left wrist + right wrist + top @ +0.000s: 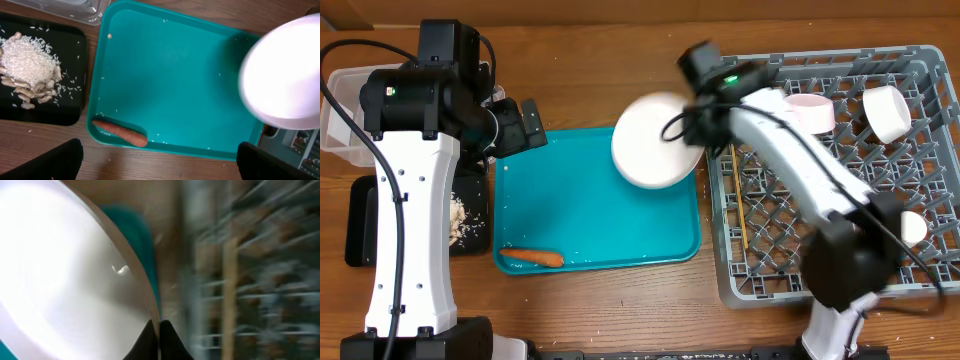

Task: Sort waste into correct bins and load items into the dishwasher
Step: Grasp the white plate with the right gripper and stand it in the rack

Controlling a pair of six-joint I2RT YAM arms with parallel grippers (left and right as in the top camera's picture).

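I need to use my right gripper to set the plate down in the grey dish rack (745,112) between the pinkish-white bowl and the teal tray. The plate is held above the tray's edge now.
My right gripper (159,330) is shut on the rim of the round white plate (655,140), held above the right edge of the teal tray (590,215); the plate also shows in the left wrist view (282,75) and the right wrist view (65,275). The grey dish rack (840,240) holds a pinkish-white bowl (810,108), a white cup (887,112), another white piece (913,228) and wooden chopsticks (739,200). An orange carrot (532,257) lies in the tray's front left corner (120,131). My left gripper (160,165) is open and empty near the teal tray's back left corner.
The black tray (365,225) at the left holds rice and brownish bits (30,67). The clear tub (342,125) stands behind it. Rice grains lie scattered on the teal tray.
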